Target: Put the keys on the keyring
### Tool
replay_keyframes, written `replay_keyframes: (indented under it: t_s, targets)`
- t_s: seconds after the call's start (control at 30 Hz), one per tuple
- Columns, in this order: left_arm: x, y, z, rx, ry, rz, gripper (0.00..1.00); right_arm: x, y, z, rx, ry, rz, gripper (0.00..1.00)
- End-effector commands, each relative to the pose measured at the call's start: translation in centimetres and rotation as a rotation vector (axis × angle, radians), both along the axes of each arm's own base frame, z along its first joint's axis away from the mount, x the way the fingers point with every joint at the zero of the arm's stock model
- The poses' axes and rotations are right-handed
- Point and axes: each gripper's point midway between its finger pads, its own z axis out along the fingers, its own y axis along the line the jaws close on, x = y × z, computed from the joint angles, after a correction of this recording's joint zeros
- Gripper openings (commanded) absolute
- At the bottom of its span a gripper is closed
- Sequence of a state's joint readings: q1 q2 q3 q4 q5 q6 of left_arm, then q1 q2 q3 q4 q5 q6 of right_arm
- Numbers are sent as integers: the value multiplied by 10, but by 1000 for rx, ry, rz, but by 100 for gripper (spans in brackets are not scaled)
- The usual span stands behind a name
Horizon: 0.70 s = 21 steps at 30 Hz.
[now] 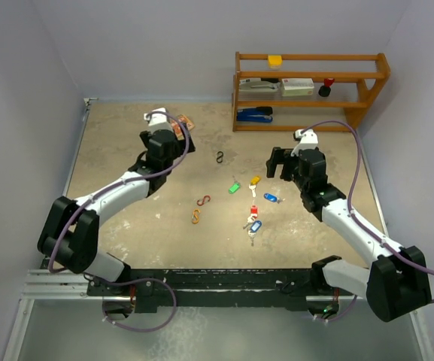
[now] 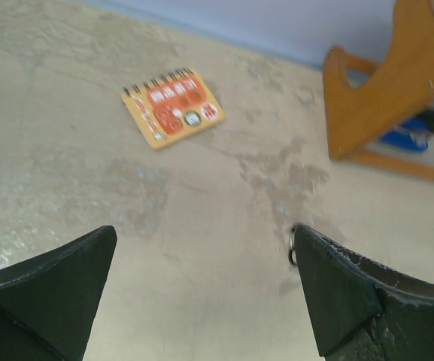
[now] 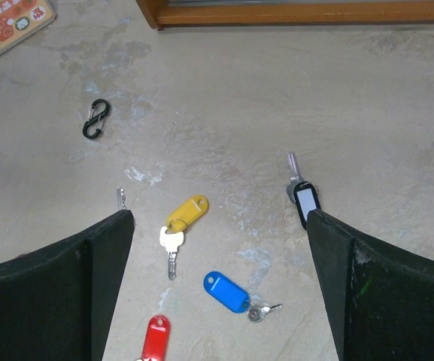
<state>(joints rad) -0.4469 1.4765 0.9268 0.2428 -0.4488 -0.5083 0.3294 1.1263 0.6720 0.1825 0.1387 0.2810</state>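
The black S-clip's middle (image 1: 220,157) (image 2: 292,247), between its hooked ends, is the next place my left gripper needs to go to and close on.
Several keys lie in the middle of the table: yellow-tagged (image 1: 255,180) (image 3: 183,218), blue-tagged (image 1: 270,198) (image 3: 226,292), red-tagged (image 1: 253,210) (image 3: 155,338), green-tagged (image 1: 234,188), and a white-tagged one (image 3: 305,197) beside my right finger. My right gripper (image 1: 277,162) (image 3: 220,218) hovers open above them, holding nothing. My left gripper (image 1: 168,141) (image 2: 204,233) is open over the table at the back left. A black S-clip (image 2: 292,254) lies at the inner edge of its right finger, mostly hidden.
Black (image 1: 220,156) (image 3: 95,119), red (image 1: 203,200) and orange (image 1: 195,216) S-clips lie near the keys. An orange notebook (image 1: 184,121) (image 2: 173,107) lies ahead of the left gripper. A wooden shelf (image 1: 311,90) (image 2: 382,98) stands at the back right.
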Motion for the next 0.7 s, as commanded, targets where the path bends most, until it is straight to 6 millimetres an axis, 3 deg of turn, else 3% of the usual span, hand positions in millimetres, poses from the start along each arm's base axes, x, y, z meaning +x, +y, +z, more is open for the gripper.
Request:
replay_keyframes:
  t_s: [0.0, 0.13, 0.23, 0.3, 0.43, 0.53, 0.67]
  targets:
    - [-4, -23, 27, 63, -80, -49, 99, 5, 4, 19, 19, -42, 6, 100]
    - [-12, -40, 40, 93, -123, -67, 97, 6, 2, 19, 6, -46, 0, 100]
    - [-31, -50, 63, 187, -186, 24, 97, 7, 4, 20, 4, -43, 7, 100]
    - [-34, -64, 70, 167, -233, -9, 97, 7, 4, 19, 4, -37, 9, 100]
    - [-22, -79, 49, 105, -217, -34, 96, 7, 4, 15, -9, -34, 13, 100]
    - [-7, -93, 27, 171, -121, -42, 89, 8, 3, 16, -13, -37, 12, 100]
    - [9, -105, 1, 218, -8, -16, 86, 8, 5, 17, -9, -38, 21, 100]
